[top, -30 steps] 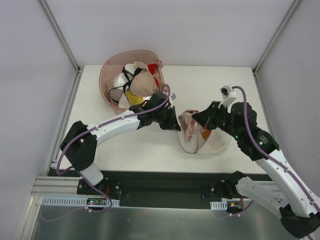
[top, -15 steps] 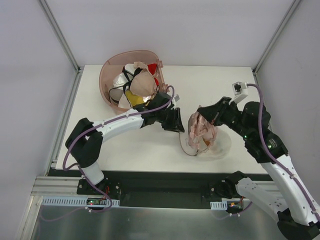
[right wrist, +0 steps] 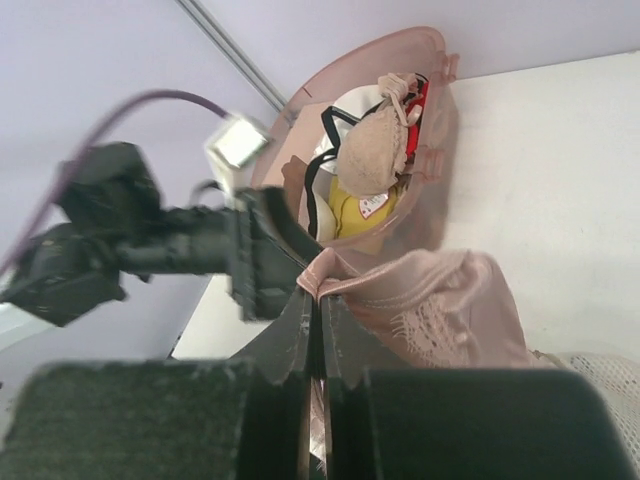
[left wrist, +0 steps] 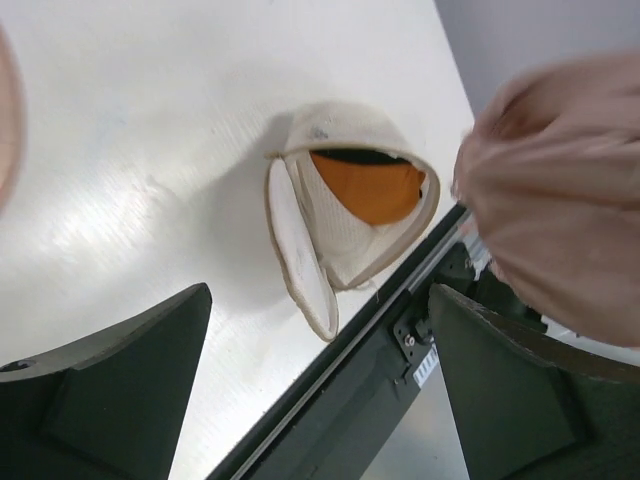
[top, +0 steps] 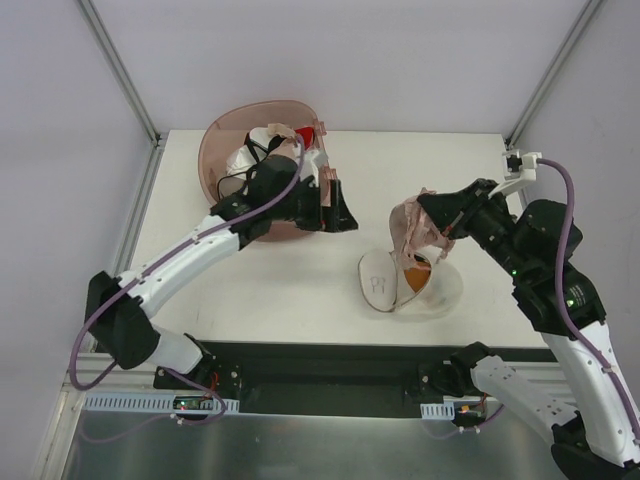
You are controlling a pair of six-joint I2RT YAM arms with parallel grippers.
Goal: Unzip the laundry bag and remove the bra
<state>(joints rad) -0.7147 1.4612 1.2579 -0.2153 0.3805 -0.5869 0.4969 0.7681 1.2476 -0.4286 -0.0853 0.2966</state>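
Note:
I need to close my left gripper on the orange garment's edge (top: 410, 280) (left wrist: 351, 204) inside the laundry bag, next to the bag's open flap.
The laundry bag (top: 385, 285) lies unzipped and gaping on the white table; in the left wrist view the laundry bag (left wrist: 300, 235) shows something orange (left wrist: 370, 187) inside. My right gripper (top: 432, 224) is shut on the pale pink lacy bra (top: 408, 228), which hangs lifted above the bag. In the right wrist view the right gripper (right wrist: 321, 300) pinches a seam of the bra (right wrist: 440, 305). My left gripper (top: 342, 205) stands open and holds nothing, to the left of the bag by the tub. The left gripper (left wrist: 320, 400) looks down on the bag from a distance.
A pink plastic tub (top: 215, 150) at the back left holds a beige bra (right wrist: 378, 150), a yellow garment (right wrist: 360, 212) and other clothes. The table's front edge and black base rail (left wrist: 380, 380) run just below the bag. Enclosure walls flank both sides.
The left gripper let go of the bag, opened wide and drew back left toward the tub. The right gripper pulled the bra up and right, out of the bag.

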